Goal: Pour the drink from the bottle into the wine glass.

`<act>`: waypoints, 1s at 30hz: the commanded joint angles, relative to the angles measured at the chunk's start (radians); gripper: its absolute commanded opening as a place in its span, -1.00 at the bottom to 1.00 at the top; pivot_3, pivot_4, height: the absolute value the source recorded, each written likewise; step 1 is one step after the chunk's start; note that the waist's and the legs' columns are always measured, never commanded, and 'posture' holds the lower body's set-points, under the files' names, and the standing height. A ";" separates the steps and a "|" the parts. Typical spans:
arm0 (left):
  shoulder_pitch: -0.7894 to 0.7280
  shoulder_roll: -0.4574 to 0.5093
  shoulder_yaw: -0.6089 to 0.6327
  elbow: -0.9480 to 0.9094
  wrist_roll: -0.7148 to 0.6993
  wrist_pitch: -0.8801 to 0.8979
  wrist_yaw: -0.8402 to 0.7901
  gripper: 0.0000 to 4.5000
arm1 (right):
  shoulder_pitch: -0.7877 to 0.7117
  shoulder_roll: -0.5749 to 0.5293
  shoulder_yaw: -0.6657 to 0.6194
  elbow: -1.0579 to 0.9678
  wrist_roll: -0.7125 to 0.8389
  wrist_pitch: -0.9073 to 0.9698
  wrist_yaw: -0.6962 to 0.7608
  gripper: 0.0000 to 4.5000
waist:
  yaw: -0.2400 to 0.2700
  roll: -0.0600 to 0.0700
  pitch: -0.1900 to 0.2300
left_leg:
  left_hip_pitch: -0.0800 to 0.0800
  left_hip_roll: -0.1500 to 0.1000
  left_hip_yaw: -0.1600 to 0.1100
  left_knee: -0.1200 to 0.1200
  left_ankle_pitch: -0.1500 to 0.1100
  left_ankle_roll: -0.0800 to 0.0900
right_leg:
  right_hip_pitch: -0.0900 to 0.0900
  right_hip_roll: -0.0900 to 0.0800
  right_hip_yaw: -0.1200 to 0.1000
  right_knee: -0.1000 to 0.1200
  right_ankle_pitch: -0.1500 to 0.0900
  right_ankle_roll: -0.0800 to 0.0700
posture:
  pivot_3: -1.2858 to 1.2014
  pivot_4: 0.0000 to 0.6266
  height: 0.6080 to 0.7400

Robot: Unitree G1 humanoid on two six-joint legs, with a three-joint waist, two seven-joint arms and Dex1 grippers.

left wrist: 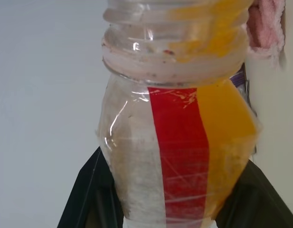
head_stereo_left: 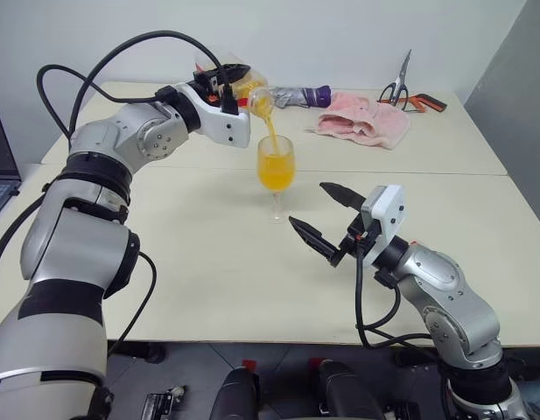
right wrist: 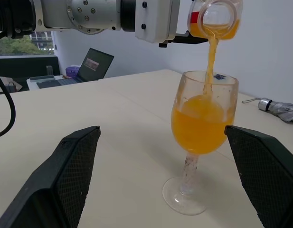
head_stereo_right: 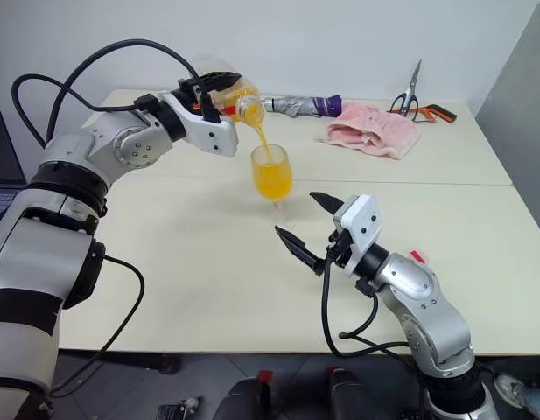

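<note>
I need to set the bottle before the seam, between the wine glass [head_stereo_left: 169,208] and laptop, with my left gripper.
My left gripper [head_stereo_left: 227,86] is shut on the bottle [head_stereo_left: 245,87], a clear plastic one with a red label stripe [left wrist: 182,152], held tilted mouth-down over the wine glass [head_stereo_left: 276,175]. A thin stream of the orange drink [head_stereo_left: 271,136] runs from the bottle's mouth [right wrist: 216,12] into the bowl, which is more than half full [right wrist: 201,123]. The glass stands upright on the table [head_stereo_left: 208,262]. In front of the glass, slightly to its right, my right gripper [head_stereo_left: 307,203] is open. Its fingers [right wrist: 70,175] stand short of the glass without touching it.
At the back of the table lie a folded grey umbrella [head_stereo_left: 300,96], a pink cloth [head_stereo_left: 361,121] and scissors [head_stereo_left: 408,92]. A laptop [head_stereo_left: 0,166] sits at the far left. A seam between two tabletops runs behind the glass.
</note>
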 commanded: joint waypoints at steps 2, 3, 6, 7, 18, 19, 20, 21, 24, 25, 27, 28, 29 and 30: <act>-0.054 0.016 0.005 0.001 -0.003 0.008 0.028 -0.18 | -0.017 0.000 0.002 -0.039 0.007 -0.002 0.002 1.00 | 0.000 0.000 0.000 | 0.000 0.000 0.000 0.000 0.000 0.000 | 0.000 0.000 0.000 0.000 0.000 0.000 | 0.03 -0.52 1.00; -0.055 0.015 0.004 0.002 -0.003 0.008 0.028 -0.18 | -0.017 0.000 0.003 -0.039 0.007 -0.002 0.002 1.00 | 0.000 0.000 0.000 | 0.000 0.000 0.000 0.000 0.000 0.000 | 0.000 0.000 0.000 0.000 0.000 0.000 | 0.03 -0.52 1.00; -0.056 0.013 0.001 0.005 -0.005 0.009 0.031 -0.18 | -0.014 -0.001 0.003 -0.040 0.006 -0.003 0.000 1.00 | 0.000 0.000 0.000 | 0.000 0.000 0.000 0.000 0.000 0.000 | 0.000 0.000 0.000 0.000 0.000 0.000 | 0.03 -0.52 1.00; -0.056 0.013 0.000 0.006 -0.006 0.009 0.031 -0.18 | -0.013 -0.002 0.003 -0.040 0.006 -0.004 0.000 1.00 | 0.000 0.000 0.000 | 0.000 0.000 0.000 0.000 0.000 0.000 | 0.000 0.000 0.000 0.000 0.000 0.000 | 0.03 -0.52 1.00; 0.001 -0.048 0.106 0.027 -0.190 0.043 -0.127 -0.18 | -0.017 0.000 0.007 -0.032 0.001 -0.011 0.001 1.00 | 0.000 0.000 0.000 | 0.000 0.000 0.000 0.000 0.000 0.000 | 0.000 0.000 0.000 0.000 0.000 0.000 | 0.03 -0.52 1.00; 0.012 -0.062 0.135 0.024 -0.236 0.046 -0.166 -0.18 | -0.017 -0.001 0.006 -0.032 0.001 -0.012 0.002 1.00 | 0.000 0.000 0.000 | 0.000 0.000 0.000 0.000 0.000 0.000 | 0.000 0.000 0.000 0.000 0.000 0.000 | 0.03 -0.52 1.00; 0.020 -0.072 0.152 0.019 -0.267 0.046 -0.193 -0.18 | -0.017 -0.001 0.006 -0.032 0.001 -0.013 0.002 1.00 | 0.000 0.000 0.000 | 0.000 0.000 0.000 0.000 0.000 0.000 | 0.000 0.000 0.000 0.000 0.000 0.000 | 0.03 -0.52 1.00; 0.030 -0.082 0.169 0.013 -0.293 0.046 -0.222 -0.18 | -0.018 -0.001 0.007 -0.031 0.001 -0.014 0.003 1.00 | 0.000 0.000 0.000 | 0.000 0.000 0.000 0.000 0.000 0.000 | 0.000 0.000 0.000 0.001 0.000 0.000 | 0.03 -0.52 1.00; 0.056 -0.104 0.213 -0.006 -0.366 0.056 -0.299 -0.18 | -0.018 -0.003 0.008 -0.030 0.001 -0.015 0.005 1.00 | -0.001 0.000 0.000 | 0.000 0.000 0.000 0.001 0.000 0.000 | 0.000 0.000 0.000 0.001 0.000 0.000 | 0.03 -0.52 1.00; 0.064 -0.110 0.229 -0.010 -0.390 0.064 -0.325 -0.18 | -0.019 -0.003 0.007 -0.029 0.001 -0.016 0.006 1.00 | -0.001 0.000 0.000 | 0.000 0.000 0.000 0.001 0.000 0.000 | 0.000 0.000 0.000 0.001 0.000 0.000 | 0.03 -0.52 1.00; 0.076 -0.117 0.251 -0.020 -0.427 0.075 -0.366 -0.18 | -0.019 -0.004 0.007 -0.029 0.000 -0.017 0.006 1.00 | -0.001 0.000 0.000 | 0.000 0.000 0.000 0.001 0.000 0.000 | 0.000 0.000 0.000 0.001 0.000 0.000 | 0.03 -0.52 1.00; 0.084 -0.122 0.264 -0.026 -0.449 0.079 -0.389 -0.18 | -0.020 -0.005 0.007 -0.028 0.000 -0.017 0.007 1.00 | -0.001 0.000 0.000 | 0.000 0.000 0.000 0.001 0.000 0.000 | 0.000 0.000 0.000 0.001 0.000 0.000 | 0.03 -0.52 1.00; 0.089 -0.124 0.273 -0.031 -0.463 0.083 -0.405 -0.18 | -0.020 -0.006 0.007 -0.028 0.000 -0.018 0.007 1.00 | -0.001 0.000 0.000 | 0.000 0.000 0.000 0.001 0.000 0.000 | 0.000 0.000 0.000 0.001 0.000 0.000 | 0.03 -0.52 1.00; 0.101 -0.137 0.314 -0.040 -0.524 0.123 -0.442 -0.18 | -0.022 -0.008 0.008 -0.028 0.002 -0.016 0.011 1.00 | -0.001 0.000 0.000 | 0.000 0.000 0.000 0.001 0.000 0.000 | 0.000 0.000 0.000 0.001 0.000 0.000 | 0.03 -0.52 1.00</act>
